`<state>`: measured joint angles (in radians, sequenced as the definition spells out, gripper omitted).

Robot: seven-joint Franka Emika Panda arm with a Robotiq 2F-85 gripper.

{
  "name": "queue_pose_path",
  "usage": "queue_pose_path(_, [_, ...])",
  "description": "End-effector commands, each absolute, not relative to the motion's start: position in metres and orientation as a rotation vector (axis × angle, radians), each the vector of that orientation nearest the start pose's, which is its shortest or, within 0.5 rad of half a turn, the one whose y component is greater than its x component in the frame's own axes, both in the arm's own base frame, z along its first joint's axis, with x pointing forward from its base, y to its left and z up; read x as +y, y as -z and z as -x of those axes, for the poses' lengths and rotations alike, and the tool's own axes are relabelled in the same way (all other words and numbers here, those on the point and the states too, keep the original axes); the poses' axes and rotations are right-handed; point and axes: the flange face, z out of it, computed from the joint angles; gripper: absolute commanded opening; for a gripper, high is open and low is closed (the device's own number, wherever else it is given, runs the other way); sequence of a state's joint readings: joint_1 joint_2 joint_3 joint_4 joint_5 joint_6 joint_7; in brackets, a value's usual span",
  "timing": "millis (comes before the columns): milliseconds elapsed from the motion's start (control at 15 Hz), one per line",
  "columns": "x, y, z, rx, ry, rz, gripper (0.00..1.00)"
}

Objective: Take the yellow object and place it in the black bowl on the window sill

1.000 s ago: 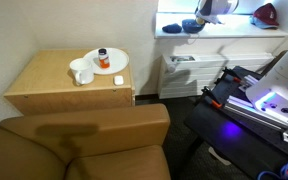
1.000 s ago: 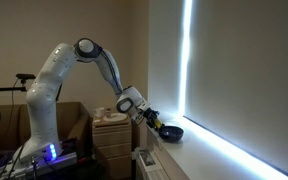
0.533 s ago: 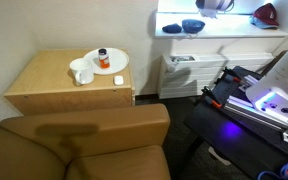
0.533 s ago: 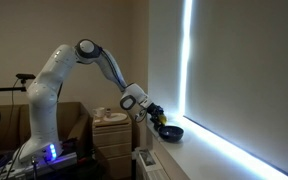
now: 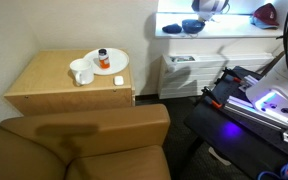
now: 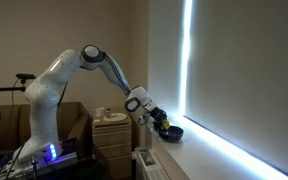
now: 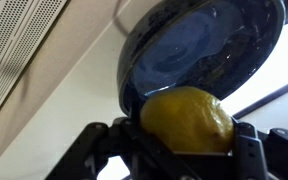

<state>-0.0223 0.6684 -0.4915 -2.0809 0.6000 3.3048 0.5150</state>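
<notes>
I will let the yellow object, now held just above the bowl, go on the inner bottom of the black bowl (image 5: 192,24) (image 7: 206,50), above the radiator.
In the wrist view my gripper (image 7: 184,135) is shut on the yellow object (image 7: 187,120), a lemon-shaped fruit held between both fingers. Right beyond it lies the black bowl (image 7: 199,45), its glossy inside showing, on the white window sill (image 7: 74,100). In an exterior view the gripper (image 6: 162,124) hovers just above the bowl (image 6: 171,132) on the sill (image 6: 199,150), with a speck of yellow at its tip. In an exterior view the bowl (image 5: 193,27) sits on the bright sill (image 5: 224,28) under the gripper (image 5: 208,8).
A dark cloth item (image 5: 172,29) sits on the sill beside the black bowl. A red object (image 5: 267,14) lies further along the sill. A wooden cabinet (image 5: 69,85) carries a white plate (image 5: 111,62), a mug and an orange jar. A radiator (image 5: 189,72) stands below the sill.
The arm has moved further along the sill, bringing the gripper with the yellow object from beside the bowl to just over it.
</notes>
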Motion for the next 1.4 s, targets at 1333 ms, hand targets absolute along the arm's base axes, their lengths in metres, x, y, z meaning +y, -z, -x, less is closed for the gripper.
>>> queue_pose_path(1333, [-0.39,-0.159,-0.628,2.2,0.301,2.261,0.45])
